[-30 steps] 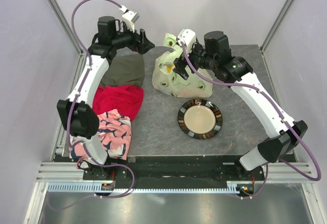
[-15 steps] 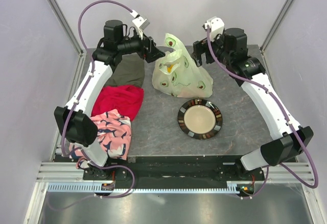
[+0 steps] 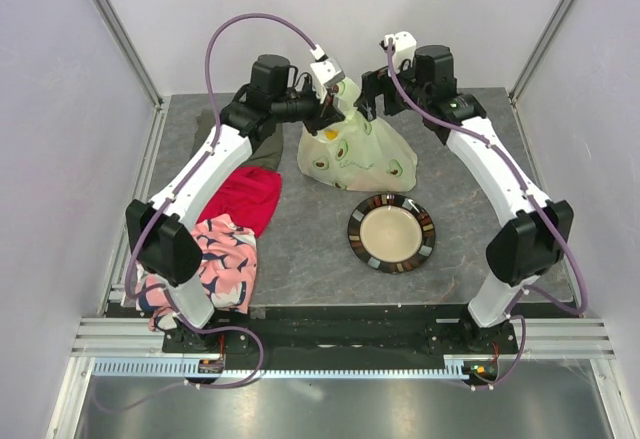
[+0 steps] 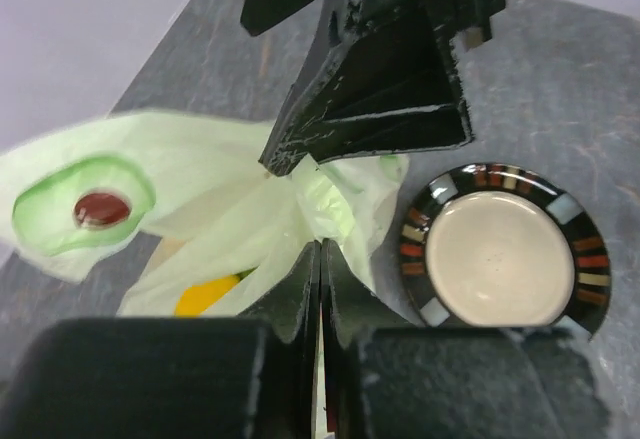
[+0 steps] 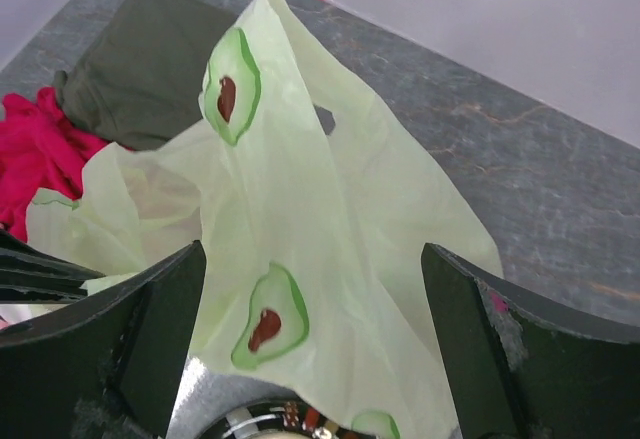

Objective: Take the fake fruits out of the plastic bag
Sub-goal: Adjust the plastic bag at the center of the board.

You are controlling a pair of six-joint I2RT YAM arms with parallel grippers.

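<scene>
I will take the bag's loose flap (image 5: 330, 244) with my right gripper and lift with my left gripper before reaching inside, since the bag's top is bunched over the fake fruits.
The plastic bag (image 3: 358, 157) is pale green with avocado prints and stands bunched at the back middle of the table. My left gripper (image 3: 334, 110) is shut on a gathered fold at the bag's top (image 4: 330, 214). A yellow fruit (image 4: 205, 296) shows through the film below that fold; the other fake fruits are hidden inside. My right gripper (image 3: 368, 99) hangs open just right of the left one. Its fingers (image 5: 150, 329) straddle the bag's upper flap (image 5: 330, 229) without touching it.
A round plate with a dark patterned rim (image 3: 391, 233) lies in front of the bag. An olive cloth (image 5: 150, 69), a red cloth (image 3: 240, 197) and a pink patterned cloth (image 3: 222, 264) lie along the left side. Both grippers crowd together over the bag's top.
My left arm swung right to the bag and its jaws shut on the top fold. My right gripper came down a little and moved toward the back of the table, staying open.
</scene>
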